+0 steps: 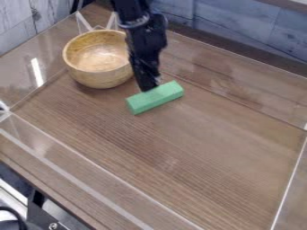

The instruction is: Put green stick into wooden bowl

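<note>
My shut fingers sit at the flat-lying green stick's far edge, so I should open and grip the stick's near end (135, 105).
The green stick (156, 97) lies flat on the wooden table, slanted, just right of the wooden bowl (96, 80). The bowl stands upright at the back left with nothing inside. My gripper (146, 84) points straight down from the black arm, between the bowl and the stick. Its fingers are open, with their tips at the back edge of the stick. The stick looks to be resting on the table rather than held; I cannot tell whether the tips touch it.
Low clear plastic walls (48, 144) ring the tabletop (180, 162), with the front edge near the bottom left. Thin white rods (79, 20) stand behind the bowl. A grey plank wall (258, 22) runs along the back.
</note>
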You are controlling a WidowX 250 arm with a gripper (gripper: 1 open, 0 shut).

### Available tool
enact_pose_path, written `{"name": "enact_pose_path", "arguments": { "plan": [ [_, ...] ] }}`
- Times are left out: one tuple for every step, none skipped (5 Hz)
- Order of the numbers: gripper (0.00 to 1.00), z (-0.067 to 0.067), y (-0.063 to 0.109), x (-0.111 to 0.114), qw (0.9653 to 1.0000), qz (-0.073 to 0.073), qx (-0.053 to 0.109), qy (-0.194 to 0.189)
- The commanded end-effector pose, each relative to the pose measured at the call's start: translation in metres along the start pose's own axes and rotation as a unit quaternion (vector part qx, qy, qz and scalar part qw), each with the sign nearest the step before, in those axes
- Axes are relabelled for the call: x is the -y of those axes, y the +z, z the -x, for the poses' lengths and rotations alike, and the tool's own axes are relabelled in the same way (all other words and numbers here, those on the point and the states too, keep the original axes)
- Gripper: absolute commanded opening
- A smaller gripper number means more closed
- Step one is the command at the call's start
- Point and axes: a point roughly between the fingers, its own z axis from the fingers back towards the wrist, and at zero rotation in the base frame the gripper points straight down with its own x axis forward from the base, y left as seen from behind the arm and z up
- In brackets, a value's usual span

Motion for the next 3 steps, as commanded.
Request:
{"name": "enact_pose_path", "arguments": {
  "plan": [
    [0.0, -0.003, 0.033, -0.014, 0.999, -0.032, 0.025, -0.019],
    [1.0, 0.007, 0.016, -0.023, 0.9992, -0.025, 0.019, -0.027],
    [1.0, 0.018, -0.001, -0.029, 0.9991, -0.016, 0.013, -0.036]
  ]
}}
